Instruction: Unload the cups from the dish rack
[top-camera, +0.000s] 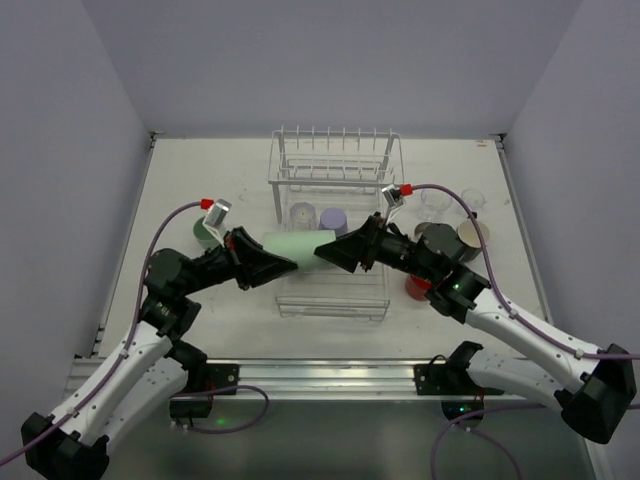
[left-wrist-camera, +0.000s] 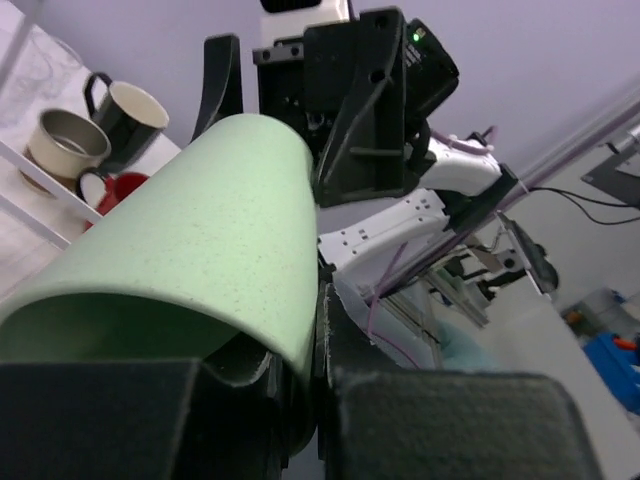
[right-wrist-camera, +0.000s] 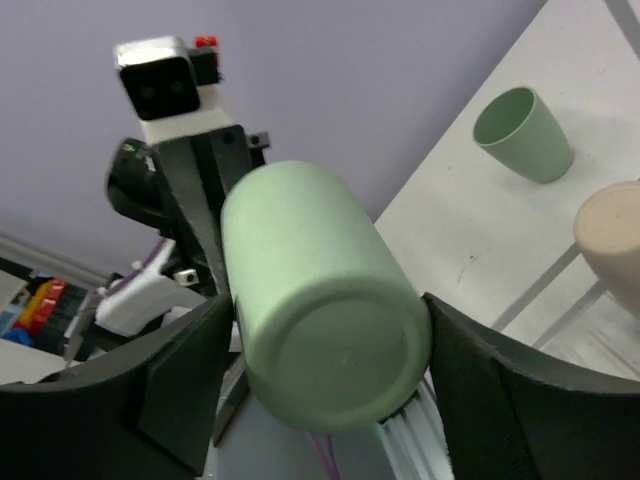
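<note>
Next, I set the pale green cup, now hanging above the dish rack, between the other pale green cup and the side wall (top-camera: 161, 255) with my left gripper.
A pale green cup (top-camera: 290, 246) hangs on its side above the white wire dish rack (top-camera: 335, 172), between both grippers. My left gripper (top-camera: 278, 262) pinches its rim wall, one finger inside and one outside, as the left wrist view shows (left-wrist-camera: 320, 380) with the cup (left-wrist-camera: 200, 230) filling that view. My right gripper (top-camera: 326, 250) flanks the cup's closed base (right-wrist-camera: 320, 300), and both fingers touch its sides (right-wrist-camera: 322, 335). A clear cup (top-camera: 302, 213) and a lavender cup (top-camera: 333, 220) stand in the rack behind.
Right of the rack stand two clear cups (top-camera: 435, 200), a tan cup (top-camera: 470, 235), a black mug (top-camera: 435, 240) and a red cup (top-camera: 418, 288). A second pale green cup (top-camera: 205, 232) sits left of the rack. Walls enclose the table.
</note>
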